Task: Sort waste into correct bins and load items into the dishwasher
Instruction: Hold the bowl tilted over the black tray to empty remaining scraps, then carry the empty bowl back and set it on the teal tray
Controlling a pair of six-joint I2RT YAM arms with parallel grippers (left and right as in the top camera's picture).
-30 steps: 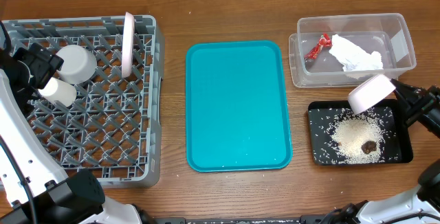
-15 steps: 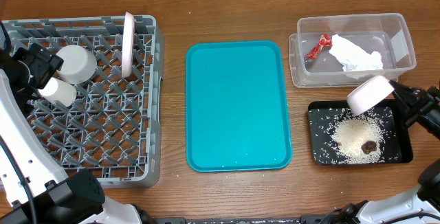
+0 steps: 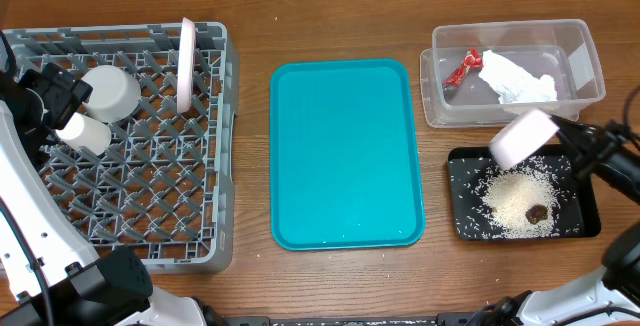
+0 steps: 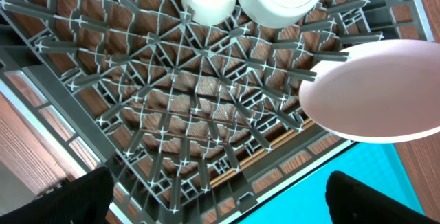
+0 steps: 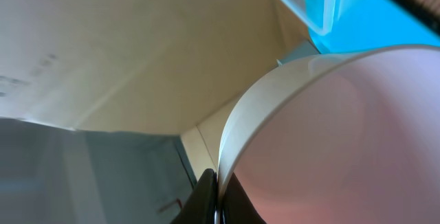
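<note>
Next, my right gripper sets the small white bowl, now tilted over the black tray, near the middle of the teal serving tray [image 3: 317, 167], toward the grey dish rack.
My right gripper [image 3: 562, 136] is shut on the rim of a small white bowl [image 3: 522, 138], which hangs tilted over the black tray [image 3: 590, 211]. In the right wrist view the dark fingertips [image 5: 206, 195] pinch the bowl's edge [image 5: 330, 135]. Loose rice [image 3: 518, 196] and a brown scrap [image 3: 538, 212] lie in that tray. The clear tub [image 3: 590, 51] holds the red wrapper [image 3: 462, 68] and white napkin [image 3: 520, 81]. The grey dish rack [image 3: 160, 236] carries a bowl [image 3: 110, 91], a cup [image 3: 85, 134] and an upright plate [image 3: 187, 63]. My left gripper [image 4: 220, 207] hangs open above the rack, holding nothing.
A large teal serving tray [image 3: 345, 153] lies in the middle of the wooden table, between the rack and the two bins. The clear tub sits directly behind the black tray at the right. The arms' white bases stand at the near left and near right corners.
My right gripper has carried the tilted bowl a little to the left over the black tray. The left arm and the rack's contents have not moved.
</note>
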